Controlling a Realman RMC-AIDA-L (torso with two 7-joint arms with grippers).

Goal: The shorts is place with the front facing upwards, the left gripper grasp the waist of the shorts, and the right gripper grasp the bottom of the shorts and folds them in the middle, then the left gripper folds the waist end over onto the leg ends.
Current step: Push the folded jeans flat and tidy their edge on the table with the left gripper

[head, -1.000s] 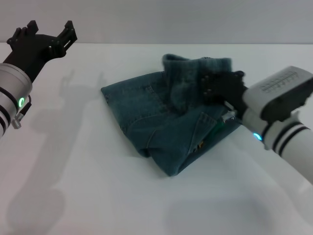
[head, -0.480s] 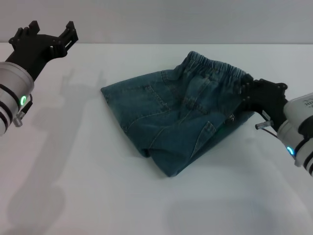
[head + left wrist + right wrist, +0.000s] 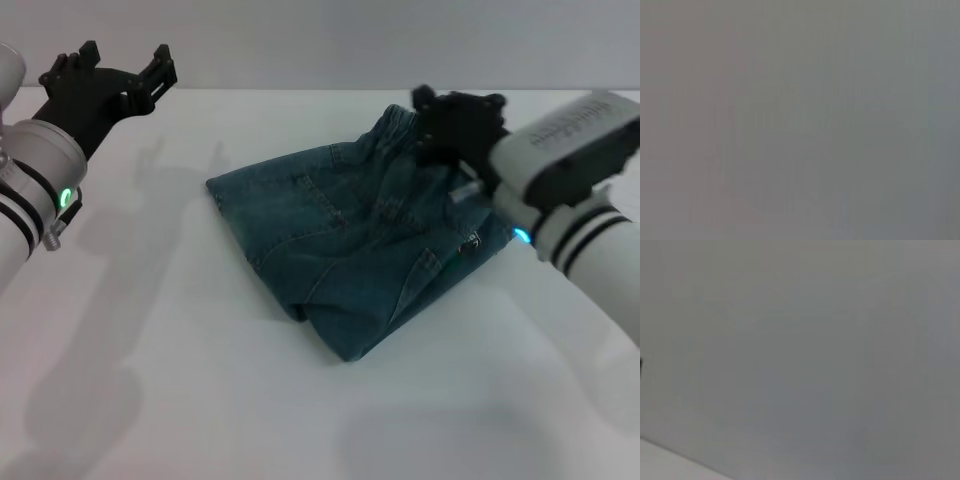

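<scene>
The shorts' near leg end [image 3: 318,314] is beside the small notch opposite the gathered waist. My left gripper should go there next and close.
The blue denim shorts [image 3: 340,240] lie folded in a compact bundle on the white table [image 3: 200,400]. Their gathered waist [image 3: 397,124] rests on top at the far right, partly hidden behind the right gripper. My right gripper [image 3: 455,108] hovers raised over that waist, open, with nothing between its fingers. The left gripper [image 3: 118,65] hangs high at the far left, well clear of the shorts, open and holding nothing. I cannot make out the leg ends in the bundle. The left wrist view shows only a blank grey surface; the right one also shows a corner of the white table.
Bare white table surrounds the shorts on the left and at the front. The table's far edge [image 3: 280,90] runs just behind the bundle.
The right gripper laid the raised waist down flat on the bundle, let go, drew off to the right, then rose back over the waistband. The left gripper drifted slightly right.
</scene>
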